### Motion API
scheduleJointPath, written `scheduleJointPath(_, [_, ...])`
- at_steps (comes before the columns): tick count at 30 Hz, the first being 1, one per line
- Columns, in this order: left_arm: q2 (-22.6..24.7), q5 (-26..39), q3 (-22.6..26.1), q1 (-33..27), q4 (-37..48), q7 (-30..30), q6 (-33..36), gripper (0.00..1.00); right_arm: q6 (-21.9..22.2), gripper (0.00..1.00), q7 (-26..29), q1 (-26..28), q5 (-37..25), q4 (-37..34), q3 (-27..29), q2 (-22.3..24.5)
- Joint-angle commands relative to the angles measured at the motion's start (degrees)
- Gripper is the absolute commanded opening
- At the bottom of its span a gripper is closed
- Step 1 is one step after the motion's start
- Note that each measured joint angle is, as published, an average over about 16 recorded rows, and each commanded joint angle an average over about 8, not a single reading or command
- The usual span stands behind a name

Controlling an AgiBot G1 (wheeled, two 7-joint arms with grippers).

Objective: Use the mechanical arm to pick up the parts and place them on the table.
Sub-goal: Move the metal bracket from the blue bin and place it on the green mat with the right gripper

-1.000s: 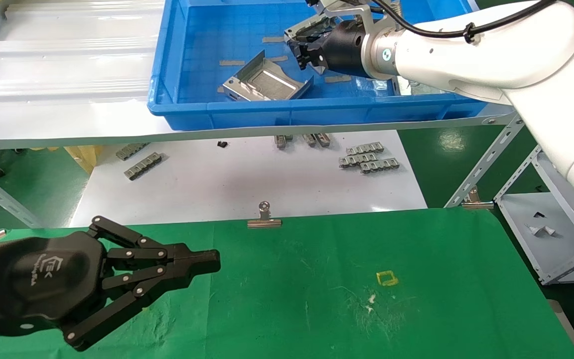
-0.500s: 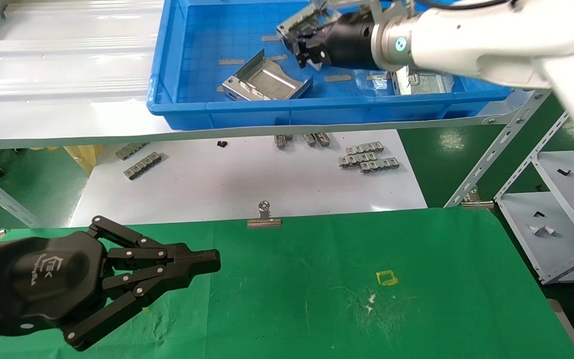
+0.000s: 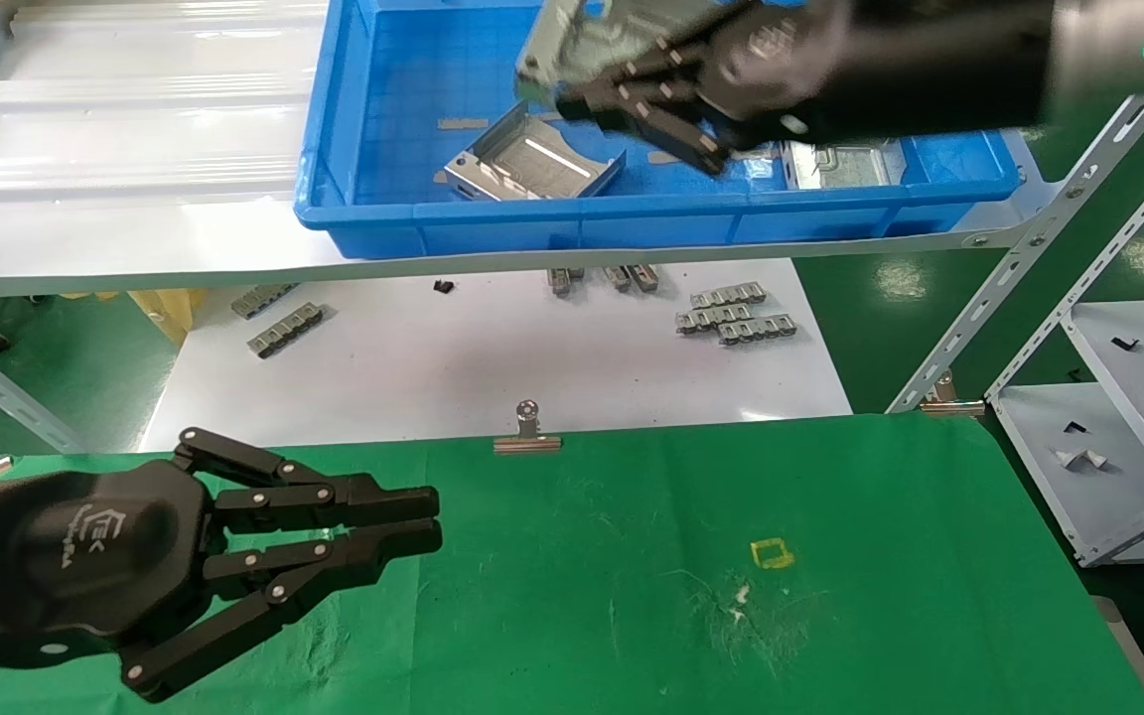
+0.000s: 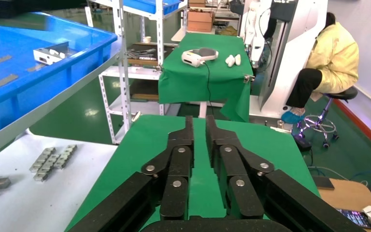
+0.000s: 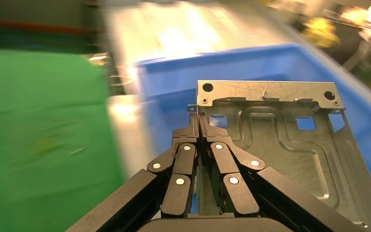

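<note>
I should use my right gripper to set the silver sheet-metal part, now held above the blue bin, down over the yellow square outline on the green table (image 3: 765,543).
My right gripper (image 3: 572,97) is shut on the side wall of a silver sheet-metal part (image 3: 597,30) and holds it in the air above the blue bin (image 3: 632,214). In the right wrist view the gripper (image 5: 199,120) pinches the part (image 5: 280,140) by its edge, over the bin. Two more parts lie in the bin, one at the front middle (image 3: 532,164) and one at the right (image 3: 845,164). My left gripper (image 3: 430,516) hovers low over the green table (image 3: 830,616) at its near left, with a narrow gap between the fingers, empty (image 4: 199,121).
A white board (image 3: 493,367) between bin and table holds grey toothed strips (image 3: 731,313). A metal clip (image 3: 527,437) sits on the table's far edge. A yellow square outline (image 3: 771,553) marks the cloth. A grey rack (image 3: 1108,467) stands at the right.
My right gripper has lifted the part up out of the bin and swung its wrist round. My left gripper's fingers have parted slightly.
</note>
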Motion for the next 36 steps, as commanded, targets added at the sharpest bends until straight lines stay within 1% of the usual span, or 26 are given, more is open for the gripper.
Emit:
scheduleJointPath(1, [0.0,0.0,0.0,0.0,0.0,0.0,0.0,1.00,-6.8,0.00,-3.2,0.6,1.3,0.1,0.7,2.7])
scheduleJointPath(4, [0.0,0.0,0.0,0.0,0.0,0.0,0.0,1.00,-12.2,0.00,-5.1,-0.5,3.2,3.2,-0.3,6.8])
scheduleJointPath(6, [0.0,0.0,0.0,0.0,0.0,0.0,0.0,1.00,-14.0,0.00,-5.5,-1.9,5.0,6.9,-1.9,10.0])
scheduleJointPath(11, [0.0,0.0,0.0,0.0,0.0,0.0,0.0,1.00,-14.3,0.00,-6.3,-5.6,9.3,16.9,-7.6,18.3])
scheduleJointPath(13, [0.0,0.0,0.0,0.0,0.0,0.0,0.0,1.00,-14.1,0.00,-8.0,-7.1,10.3,18.9,-9.8,20.7])
scheduleJointPath(16, [0.0,0.0,0.0,0.0,0.0,0.0,0.0,1.00,-13.7,0.00,-12.2,-9.7,10.5,19.2,-12.4,22.5])
scheduleJointPath(19, [0.0,0.0,0.0,0.0,0.0,0.0,0.0,1.00,-13.4,0.00,-17.1,-12.3,9.8,17.3,-14.6,22.6])
scheduleJointPath(23, [0.0,0.0,0.0,0.0,0.0,0.0,0.0,1.00,-12.9,0.00,-23.2,-14.6,7.6,13.3,-17.2,21.1])
scheduleJointPath(31, [0.0,0.0,0.0,0.0,0.0,0.0,0.0,1.00,-11.3,0.00,-34.7,-17.9,2.7,2.4,-20.6,15.3])
scheduleJointPath(36, [0.0,0.0,0.0,0.0,0.0,0.0,0.0,1.00,-9.4,0.00,-41.1,-19.8,2.0,-5.5,-20.7,11.7])
